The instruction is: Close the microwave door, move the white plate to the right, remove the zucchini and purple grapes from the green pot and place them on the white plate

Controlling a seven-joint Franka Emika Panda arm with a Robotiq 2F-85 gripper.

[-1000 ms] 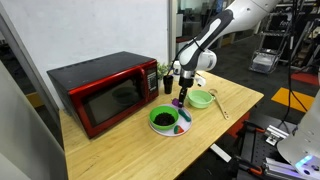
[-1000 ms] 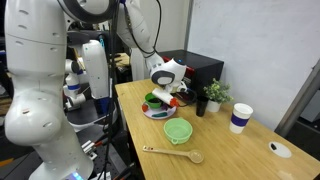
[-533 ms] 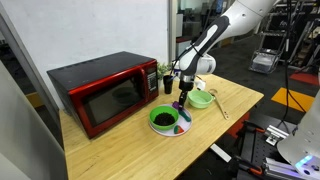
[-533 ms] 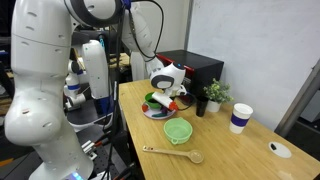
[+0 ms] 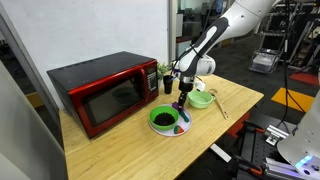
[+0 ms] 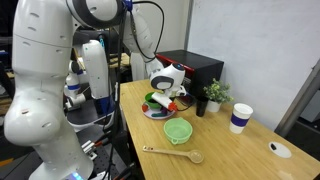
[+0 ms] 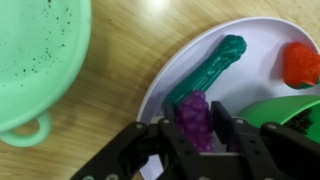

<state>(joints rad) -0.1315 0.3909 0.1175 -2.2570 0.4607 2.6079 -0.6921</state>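
Observation:
The purple grapes, now just over the white plate, will be released by my gripper on the white plate [image 5: 177, 106] [image 7: 191, 135], between the near end of the zucchini and the bright green bowl.
In the wrist view my gripper [image 7: 195, 130] is shut on the purple grapes [image 7: 195, 118], which sit between the two black fingers [image 7: 165, 138] just over the white plate [image 7: 165, 88]. The zucchini [image 7: 206, 72] lies on the plate beyond the grapes. The pale green pot [image 7: 40, 60] stands empty to the left of the plate. In both exterior views the gripper [image 5: 182, 103] [image 6: 165, 96] hangs low over the plate [image 5: 176, 129] [image 6: 156, 115], next to the pot [image 5: 201, 99] [image 6: 178, 131]. The red microwave door [image 5: 110, 98] is closed.
A bright green bowl [image 7: 292, 110] with dark contents [image 5: 163, 119] and a red piece [image 7: 298, 62] share the plate. A wooden spoon [image 6: 172, 154] lies near the table edge. A small potted plant [image 6: 213, 97] and a paper cup [image 6: 239, 118] stand further along.

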